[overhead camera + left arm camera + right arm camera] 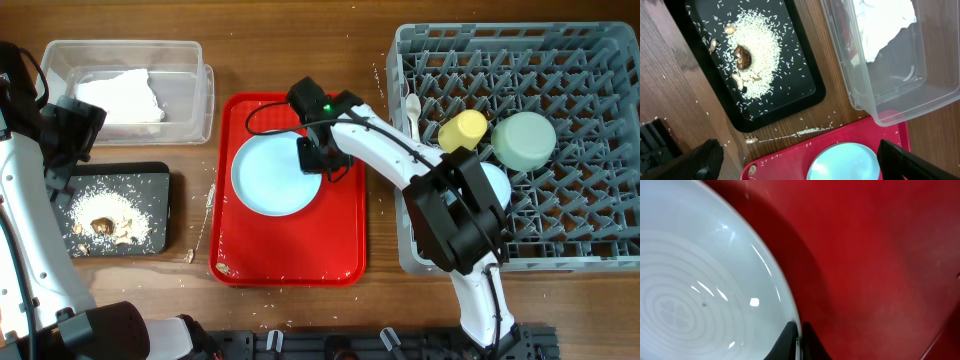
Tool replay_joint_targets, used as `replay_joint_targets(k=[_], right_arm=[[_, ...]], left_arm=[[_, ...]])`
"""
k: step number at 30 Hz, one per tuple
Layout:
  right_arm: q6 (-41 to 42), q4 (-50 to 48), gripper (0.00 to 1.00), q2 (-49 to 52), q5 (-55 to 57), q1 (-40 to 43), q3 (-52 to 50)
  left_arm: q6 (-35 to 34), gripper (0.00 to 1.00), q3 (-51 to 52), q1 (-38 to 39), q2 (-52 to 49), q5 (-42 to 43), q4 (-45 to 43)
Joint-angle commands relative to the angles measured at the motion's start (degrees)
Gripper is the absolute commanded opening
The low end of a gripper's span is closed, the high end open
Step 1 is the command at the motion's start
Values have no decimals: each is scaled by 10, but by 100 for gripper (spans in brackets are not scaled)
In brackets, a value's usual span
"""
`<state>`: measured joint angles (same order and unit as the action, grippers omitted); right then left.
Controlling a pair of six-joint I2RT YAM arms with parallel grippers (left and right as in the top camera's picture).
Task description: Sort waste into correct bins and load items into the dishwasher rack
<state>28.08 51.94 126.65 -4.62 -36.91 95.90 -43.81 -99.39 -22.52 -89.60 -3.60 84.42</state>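
Note:
The light blue plate will come out of my right gripper at the dishwasher rack's back corner [400,80] by the white spoon and end up back on the red tray.
A light blue plate [268,175] lies on the red serving tray [340,240]. My right gripper [322,158] is shut on the plate's right rim, one finger on each side [797,327]; the plate [700,280] fills the left of the right wrist view. The grey dishwasher rack [590,75] holds a yellow cup [462,130], a pale green bowl [524,139], a light blue bowl [497,186] partly under the arm, and a white spoon [412,110]. My left gripper [797,152] is open and empty near the black tray.
The clear tub [190,110] at the back left holds a white napkin [122,95]. The black tray [160,195] holds rice and brown scraps [103,226]. Loose crumbs [751,140] lie on the wood between the black tray and the red tray.

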Motion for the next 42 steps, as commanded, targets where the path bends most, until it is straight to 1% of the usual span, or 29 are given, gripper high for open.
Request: replay_joint_targets(k=[1,3,5,8,11,14,15,17,19,21,24,27,30,33,35,36,37,38,39,40,41,42], right_arm=[[9,19,4,-14,5,27,39],[10,38,4,-40,24,51,64],[-6,53,4,-73,46,80,87],[-10,68,4,-156,142,149,95],[-8,81,4,-201,203,202,95],[5,101,4,-226,265,247,95],[20,112,4,-228,291,256,95],[73,156,4,-227,377,264,93],[96,171,4,-226,413,262,84],[97,157,4,-226,435,259,62],[125,136,4,-226,471,258,24],[125,111,4,-226,466,257,0],[124,99,4,-226,463,245,-1],[93,82,4,-226,433,221,-1],[92,77,4,-226,418,210,-1],[92,75,9,-226,413,206,-1],[91,73,18,-226,404,203,-1],[78,67,24,-226,377,200,-1],[74,65,24,-226,368,200,-1],[74,64,21,-226,367,200,-1],[70,61,15,-226,367,200,-1],[64,58,14,-226,367,200,-1]], left_arm=[[0,100,-4,-3,5,-5,-1],[0,100,-4,-3,5,-5,-1],[0,100,-4,-3,5,-5,-1],[0,100,-4,-3,5,-5,-1],[0,100,-4,-3,5,-5,-1],[0,100,-4,-3,5,-5,-1],[0,100,-4,-3,5,-5,-1],[0,100,-4,-3,5,-5,-1],[0,100,-4,-3,5,-5,-1],[0,100,-4,-3,5,-5,-1],[0,100,-4,-3,5,-5,-1],[0,100,-4,-3,5,-5,-1],[0,100,-4,-3,5,-5,-1],[0,100,-4,-3,5,-5,-1],[0,100,-4,-3,5,-5,-1],[0,100,-4,-3,5,-5,-1],[0,100,-4,-3,5,-5,-1],[0,100,-4,-3,5,-5,-1],[0,100,-4,-3,5,-5,-1],[0,100,-4,-3,5,-5,-1],[0,100,-4,-3,5,-5,-1],[0,100,-4,-3,5,-5,-1]])
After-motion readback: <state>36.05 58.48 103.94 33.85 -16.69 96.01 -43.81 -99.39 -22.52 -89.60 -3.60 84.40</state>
